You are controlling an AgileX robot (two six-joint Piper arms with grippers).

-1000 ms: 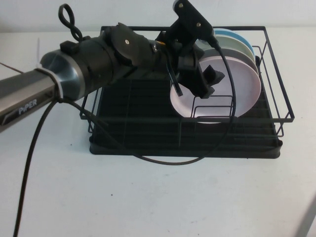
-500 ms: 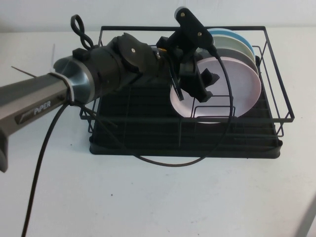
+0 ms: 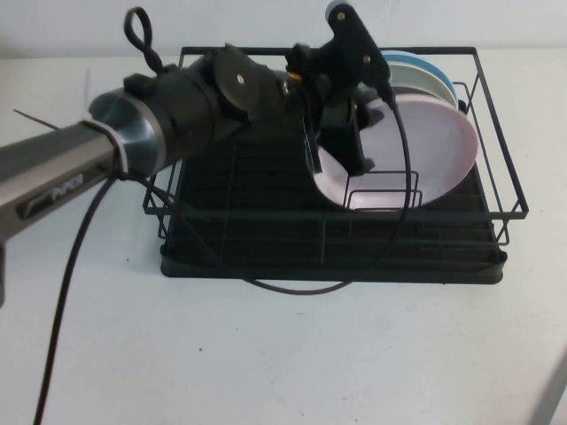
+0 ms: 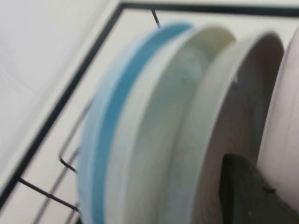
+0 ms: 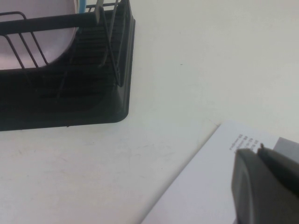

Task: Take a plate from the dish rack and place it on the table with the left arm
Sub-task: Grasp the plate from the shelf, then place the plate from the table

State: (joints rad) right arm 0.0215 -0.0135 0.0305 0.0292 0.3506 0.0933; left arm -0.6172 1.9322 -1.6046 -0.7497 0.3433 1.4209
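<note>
My left gripper needs to set the pink plate free on the white table (image 3: pixel 336 348) just in front of the black dish rack.
The pale pink plate (image 3: pixel 425 150) stands on edge at the front of a row of plates in the black wire dish rack (image 3: pixel 509 190). My left gripper (image 3: pixel 350 146) reaches into the rack from the left and is shut on the pink plate's left rim. One finger (image 3: pixel 354 155) lies on the plate's front face. In the left wrist view the other finger (image 4: pixel 247 186) sits behind the pink plate (image 4: pixel 285 93), between it and the grey plate (image 4: pixel 243 93). My right gripper (image 5: pixel 259 148) is shut and empty, low over a sheet of paper to the right of the rack.
Behind the pink plate stand a grey plate, a pale green plate (image 3: pixel 440 88) and a light blue plate (image 3: pixel 425 64). The white table (image 3: pixel 266 354) spreads in front of the rack. The arm's black cable (image 3: pixel 292 288) loops over the rack's front edge. A white printed sheet (image 5: pixel 210 186) lies under the right gripper.
My left gripper has pushed further onto the pink plate's rim and its fingers have closed on it. The plate has shifted a little to the right. The right gripper has not moved.
</note>
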